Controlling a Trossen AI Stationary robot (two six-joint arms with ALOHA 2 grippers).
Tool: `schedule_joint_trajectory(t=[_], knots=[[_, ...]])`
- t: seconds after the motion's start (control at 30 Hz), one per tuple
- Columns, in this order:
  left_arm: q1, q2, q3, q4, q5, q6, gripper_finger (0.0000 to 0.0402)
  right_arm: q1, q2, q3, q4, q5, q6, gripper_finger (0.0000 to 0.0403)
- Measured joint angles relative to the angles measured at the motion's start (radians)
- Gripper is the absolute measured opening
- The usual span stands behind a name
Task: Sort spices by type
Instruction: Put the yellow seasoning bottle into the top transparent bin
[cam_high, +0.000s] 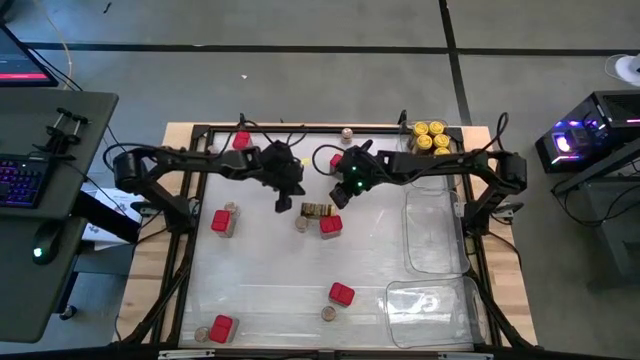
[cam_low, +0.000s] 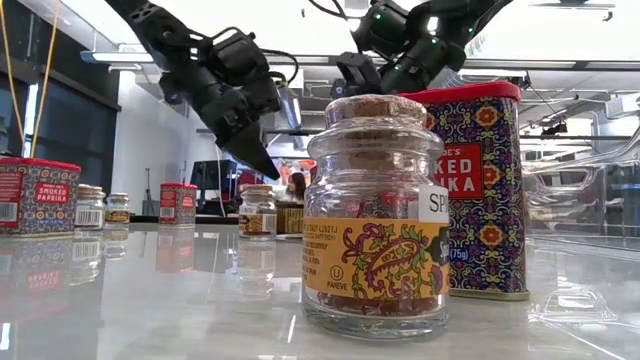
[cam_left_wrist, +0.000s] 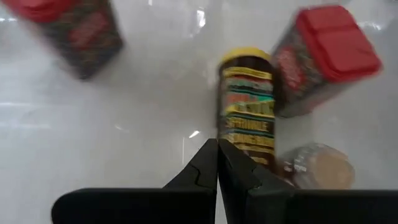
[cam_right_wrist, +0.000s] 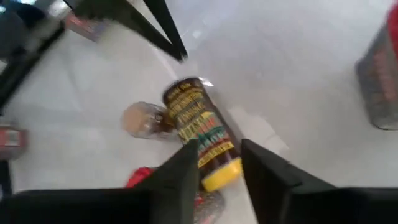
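The yellow-lidded jar lies sideways; my left gripper will open, lift it by its bottom end (cam_high: 306, 210) and pass its lid end to my right gripper.
A round jar with a yellow lid (cam_high: 317, 210) lies on its side at mid-table, next to a red tin (cam_high: 330, 226) and a small brown-topped jar (cam_high: 302, 224). My left gripper (cam_left_wrist: 217, 149) is shut and points down just left of the lying jar (cam_left_wrist: 249, 115), a little above the table (cam_low: 268, 168). My right gripper (cam_right_wrist: 221, 167) is open and hovers over the jar's yellow lid end (cam_right_wrist: 219, 175), one finger on either side. Whether it touches the jar does not show. More red tins (cam_high: 222, 220) and small jars (cam_high: 327, 313) stand scattered about.
Several yellow-lidded jars (cam_high: 430, 138) stand together in a clear tray at the far right corner. More clear trays (cam_high: 435, 230) lie along the right side. A red tin (cam_high: 341, 294) and another (cam_high: 221, 327) stand near the front edge. A tin (cam_high: 241, 141) stands at the far edge.
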Motion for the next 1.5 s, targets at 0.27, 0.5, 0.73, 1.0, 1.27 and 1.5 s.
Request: schedule_joint_trajectory(t=[0.27,0.5,0.73,1.0,1.27,1.5], knots=[[-0.073,0.032,0.000,-0.007,-0.041,0.044,0.0000,0.012,0.000,0.000,-0.011,-0.004,0.012,0.0217],[-0.089,0.040,0.000,0.001,-0.124,0.044,0.0001,0.011,0.000,0.000,-0.010,0.007,0.005,0.0236],[-0.078,0.041,0.096,-0.109,-0.134,0.042,0.0074,0.011,0.000,0.000,-0.011,0.007,0.010,0.0236],[-0.082,0.041,0.182,-0.185,-0.134,0.021,0.0234,0.011,0.000,0.000,-0.011,0.010,0.004,0.0236],[-0.089,0.123,0.182,-0.195,-0.124,0.040,0.0288,0.009,0.000,0.000,-0.011,0.012,-0.005,0.0236],[-0.096,0.172,0.181,-0.184,-0.066,0.050,0.0289,0.009,0.000,0.000,-0.012,0.015,0.002,0.0236]])
